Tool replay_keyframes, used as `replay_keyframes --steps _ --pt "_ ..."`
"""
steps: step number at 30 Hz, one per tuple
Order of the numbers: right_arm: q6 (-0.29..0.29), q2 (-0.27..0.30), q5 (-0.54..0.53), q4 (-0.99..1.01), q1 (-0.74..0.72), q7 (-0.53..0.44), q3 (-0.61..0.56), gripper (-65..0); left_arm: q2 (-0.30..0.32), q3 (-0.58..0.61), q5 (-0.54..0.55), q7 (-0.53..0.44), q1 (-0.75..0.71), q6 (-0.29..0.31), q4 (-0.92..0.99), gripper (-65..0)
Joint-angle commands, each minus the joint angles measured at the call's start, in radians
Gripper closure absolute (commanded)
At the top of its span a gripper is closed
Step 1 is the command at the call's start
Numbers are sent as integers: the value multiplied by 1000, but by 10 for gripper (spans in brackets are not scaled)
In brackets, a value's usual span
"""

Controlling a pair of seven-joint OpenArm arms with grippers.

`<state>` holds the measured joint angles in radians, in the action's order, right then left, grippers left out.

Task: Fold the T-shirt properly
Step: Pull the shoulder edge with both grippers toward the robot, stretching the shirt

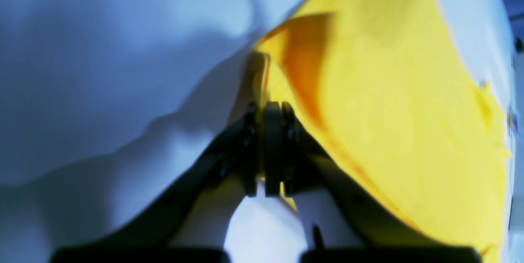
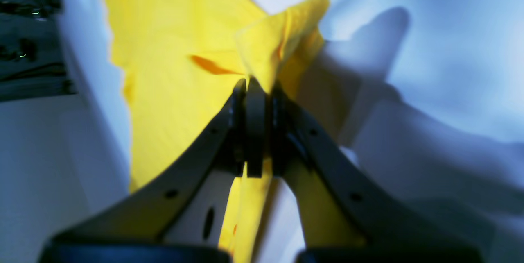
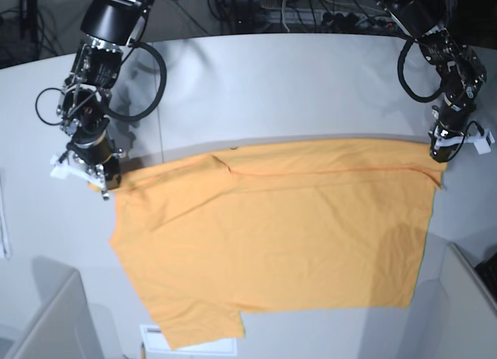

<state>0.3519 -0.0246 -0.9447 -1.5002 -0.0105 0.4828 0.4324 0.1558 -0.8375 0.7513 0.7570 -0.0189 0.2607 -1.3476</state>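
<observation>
Next, I will pull back the near edge of the T-shirt, then release the T-shirt's corner from my right gripper on the pale table [image 3: 103,61] near the cables.
The orange-yellow T-shirt [image 3: 272,235] lies spread across the pale table [image 3: 272,87]. Its near edge runs taut between my two grippers, and a sleeve reaches toward the table's far edge at lower left of the base view. On the right of the base view, my left gripper [image 3: 439,152] is shut on the shirt's near left corner. In the left wrist view that gripper [image 1: 273,109] pinches a fold of the T-shirt [image 1: 389,111]. On the left of the base view, my right gripper [image 3: 104,179] is shut on the shirt's near right corner. In the right wrist view that gripper [image 2: 256,85] clamps bunched T-shirt fabric [image 2: 172,70].
Cables and equipment [image 3: 311,13] crowd the near side of the table. A white sheet [image 3: 194,346] lies partly under the sleeve at the table's far edge. Grey panels stand at the lower left [image 3: 43,320] and lower right [image 3: 474,304] corners.
</observation>
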Motion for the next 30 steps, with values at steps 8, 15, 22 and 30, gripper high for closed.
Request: replay_keyframes --steps 8,15,22,30 --pt "-7 8 -6 -92 129 -12 7 0 29 -58 10 97 -100 10 -48 0" --pt "-7 21 -9 -102 211 -11 3 0 31 -62 14 95 -201 12 -60 0" --pt "-7 19 -10 -214 343 -14 7 0 29 -64 15 95 -307 12 -194 0" --pt "-7 -4 -10 -299 445 -16 9 0 24 -136 15 95 -373 12 -234 0"
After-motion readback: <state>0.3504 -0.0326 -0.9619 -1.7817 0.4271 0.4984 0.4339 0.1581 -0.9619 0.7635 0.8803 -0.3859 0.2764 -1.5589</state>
